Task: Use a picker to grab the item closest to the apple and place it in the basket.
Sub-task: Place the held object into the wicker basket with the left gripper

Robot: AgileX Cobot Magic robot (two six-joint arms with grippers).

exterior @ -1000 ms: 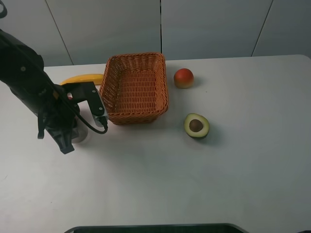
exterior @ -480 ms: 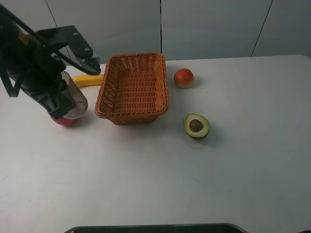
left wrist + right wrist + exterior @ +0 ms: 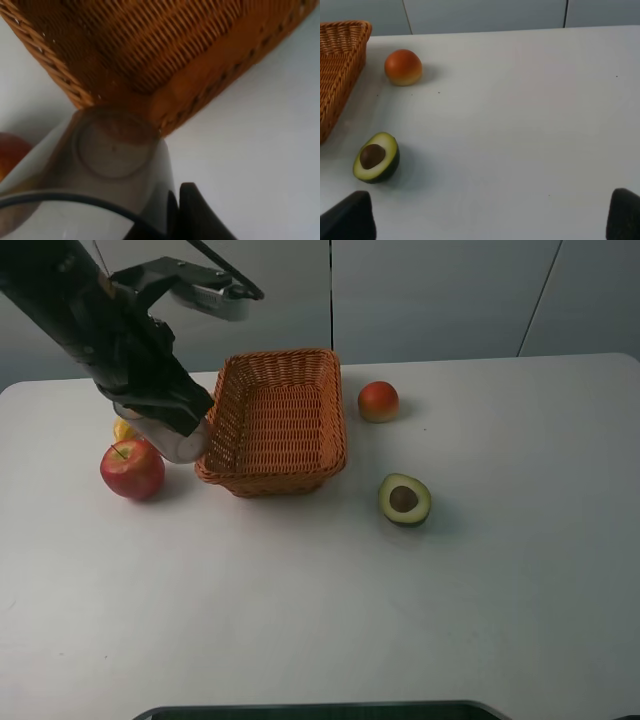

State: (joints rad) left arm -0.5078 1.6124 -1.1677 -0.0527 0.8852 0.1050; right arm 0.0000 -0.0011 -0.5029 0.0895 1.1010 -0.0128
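I should release the clear cylinder from my left gripper on the middle of the wicker basket's bottom (image 3: 275,430).
A red apple (image 3: 132,468) lies on the white table left of the wicker basket (image 3: 275,420). Just behind it a yellow bit of the banana (image 3: 122,428) shows; the rest is hidden by my left arm. That arm hangs over the basket's front left corner, with a clear cylinder (image 3: 176,436) at its lower end. In the left wrist view, the cylinder (image 3: 112,150) points at the basket corner (image 3: 150,45). Of my left gripper (image 3: 176,216), only dark finger parts show at the frame's edge. My right gripper (image 3: 485,222) is open over bare table.
A red-orange round fruit (image 3: 378,401) sits right of the basket, and a halved avocado (image 3: 404,499) lies nearer the front. In the right wrist view, the fruit (image 3: 403,67), the avocado (image 3: 376,156) and the basket's edge (image 3: 340,60) are ahead of the open fingers.
My left arm has swung up and back from low beside the basket to above its left front corner. The apple, hidden before, now shows, and the banana is mostly covered.
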